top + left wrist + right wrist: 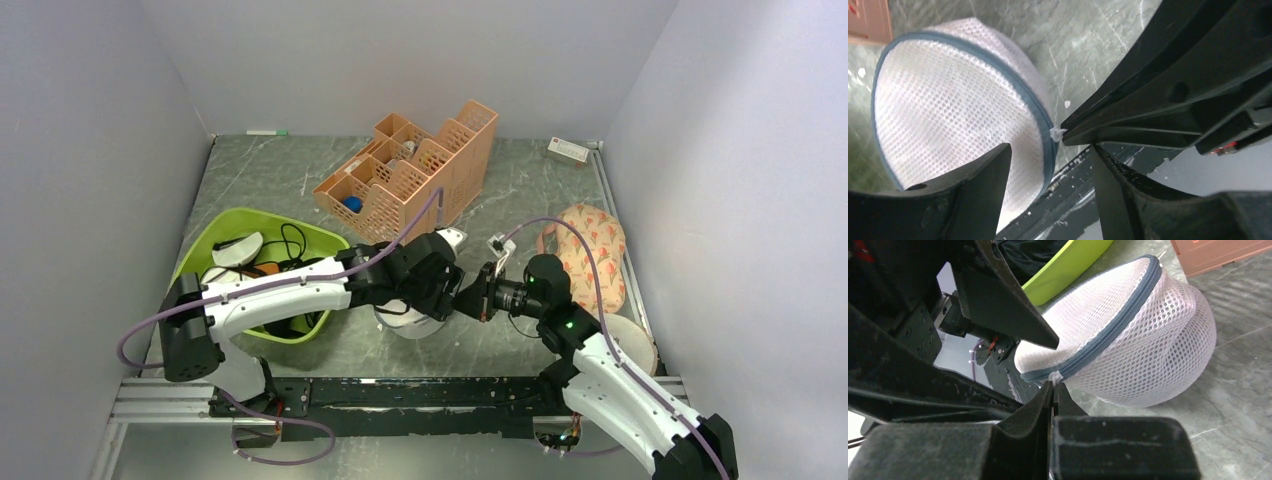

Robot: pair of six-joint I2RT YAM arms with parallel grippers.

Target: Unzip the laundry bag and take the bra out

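Observation:
Next, I pinch the bag's rim (pixel 1049 167) with my left gripper where the laundry bag is loose beside the zipper pull, before my right gripper pulls the zipper pull along.
The laundry bag (pixel 412 325) is a white mesh drum with a grey-blue zipper, standing on its edge mid-table under both grippers. It shows in the left wrist view (pixel 958 100) and the right wrist view (pixel 1148 335). My right gripper (pixel 1053 388) is shut on the small white zipper pull (pixel 1054 376) at the bag's near rim; it also shows in the top view (pixel 470 300). My left gripper (pixel 1050 150) is open, its fingers straddling the bag's rim beside that pull; it also shows in the top view (pixel 447 290). The zipper looks closed. The red bra is hidden.
A lime green bin (pixel 215 240) with black items sits at the left. An orange slotted organiser (pixel 410 170) stands behind the bag. A cream flower-print cloth (pixel 592 250) and a beige round pouch (pixel 632 340) lie at the right. A small white box (pixel 568 150) sits far right.

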